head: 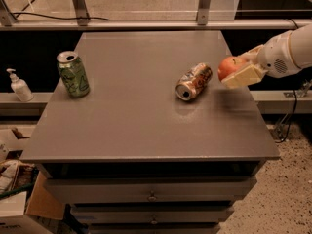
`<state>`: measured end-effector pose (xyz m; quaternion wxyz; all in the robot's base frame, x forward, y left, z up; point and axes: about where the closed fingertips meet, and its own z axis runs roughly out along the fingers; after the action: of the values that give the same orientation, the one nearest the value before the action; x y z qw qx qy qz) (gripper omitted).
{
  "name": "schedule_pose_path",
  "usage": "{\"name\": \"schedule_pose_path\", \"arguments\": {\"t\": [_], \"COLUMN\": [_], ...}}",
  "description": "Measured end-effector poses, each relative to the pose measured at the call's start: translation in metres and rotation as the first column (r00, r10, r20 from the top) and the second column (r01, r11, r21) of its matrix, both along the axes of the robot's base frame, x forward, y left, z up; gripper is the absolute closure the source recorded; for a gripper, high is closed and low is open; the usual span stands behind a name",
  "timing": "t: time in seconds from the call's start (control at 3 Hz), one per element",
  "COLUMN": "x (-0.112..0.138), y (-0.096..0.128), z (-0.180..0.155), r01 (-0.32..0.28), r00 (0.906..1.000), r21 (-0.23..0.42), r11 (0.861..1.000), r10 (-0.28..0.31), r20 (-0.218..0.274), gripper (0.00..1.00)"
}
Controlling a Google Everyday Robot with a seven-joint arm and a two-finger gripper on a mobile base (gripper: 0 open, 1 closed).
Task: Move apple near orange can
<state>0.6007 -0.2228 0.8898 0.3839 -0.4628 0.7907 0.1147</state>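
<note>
The gripper needs to let go of the apple, now held just above the table, on the grey table [221, 83] between the orange can and the edge nearest the robot's arm.
The apple [229, 66] is small, round and red-orange. My gripper [237, 70] is shut on it, reaching in from the right and holding it just above the table near the right edge. One cream-coloured finger [244, 75] lies across the apple's front. The orange can [194, 81] is orange-tan and white with a silver top. It lies on its side near the middle right of the grey table [136, 116], a short way left of the apple, its top facing the front left.
A green can [72, 73] stands upright at the table's left. A white pump bottle [18, 85] stands on a ledge left of the table. Drawers run along the table's front. Boxes and clutter lie on the floor at lower left.
</note>
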Motion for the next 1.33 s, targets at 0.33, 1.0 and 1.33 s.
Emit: {"name": "schedule_pose_path", "arguments": {"t": [0.33, 1.0, 1.33], "x": [-0.006, -0.003, -0.002], "y": [0.011, 0.019, 0.018], "z": [-0.022, -0.044, -0.051], "r01": [-0.033, -0.043, -0.03], "r00": [0.9993, 0.9989, 0.9991], "r21": [-0.001, 0.002, 0.003], "r11": [0.999, 0.999, 1.0], "r10": [0.033, 0.043, 0.03], "r20": [-0.014, -0.019, -0.031], "gripper": [1.0, 1.0, 0.82]}}
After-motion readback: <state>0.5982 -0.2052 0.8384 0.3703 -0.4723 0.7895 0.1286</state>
